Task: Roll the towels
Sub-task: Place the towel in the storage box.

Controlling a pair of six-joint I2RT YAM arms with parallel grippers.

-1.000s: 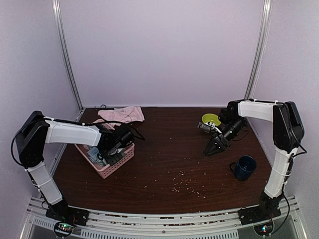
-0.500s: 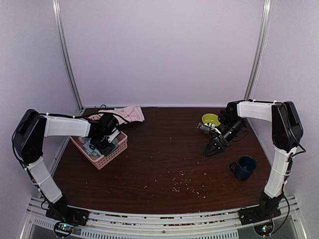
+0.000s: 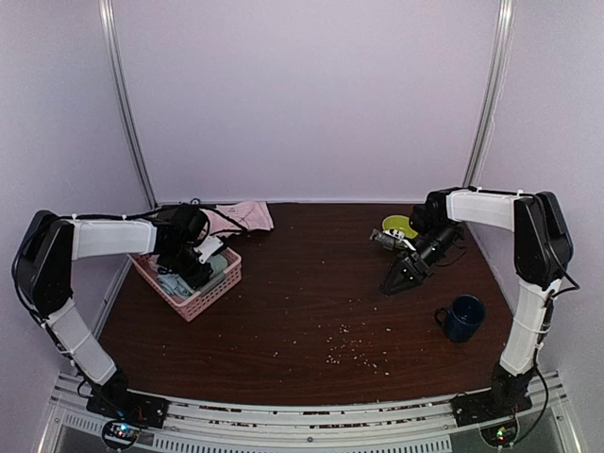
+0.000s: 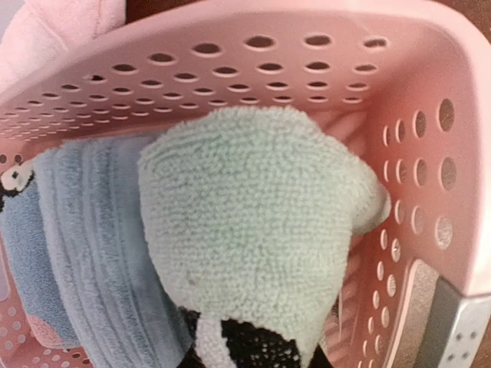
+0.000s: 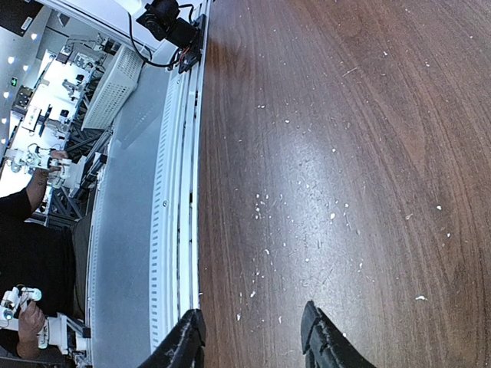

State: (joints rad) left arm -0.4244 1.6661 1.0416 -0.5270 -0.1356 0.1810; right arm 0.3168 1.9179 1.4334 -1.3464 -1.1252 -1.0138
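Observation:
The robot's left gripper needs to release the rolled sage green towel in the pink basket, snug (image 3: 195, 272) (image 4: 245, 226) next to the blue-grey towel.
In the left wrist view a rolled sage green towel (image 4: 253, 222) fills the middle of the pink basket (image 4: 430, 69). My left gripper (image 4: 253, 349) is shut on the roll's near end, and only bits of its black fingers show under the cloth. From above, the left gripper (image 3: 196, 266) is down inside the basket (image 3: 203, 300) at the table's left. The pale pink towel (image 3: 242, 215) lies crumpled at the back left, behind the basket, and its edge (image 4: 65, 31) shows past the rim. My right gripper (image 3: 394, 282) hangs open and empty over bare table at the right, its tips (image 5: 253, 345) spread.
A blue-grey towel (image 4: 84, 253) lies in the basket left of the green roll. A yellow-green bowl (image 3: 398, 226) stands behind the right gripper and a dark blue mug (image 3: 463, 318) in front of it. Crumbs (image 3: 351, 344) dot the front middle of the table.
My left gripper has swung left and back with the green towel in it, still inside the basket; the basket has shifted a little back and left. The right arm has barely moved.

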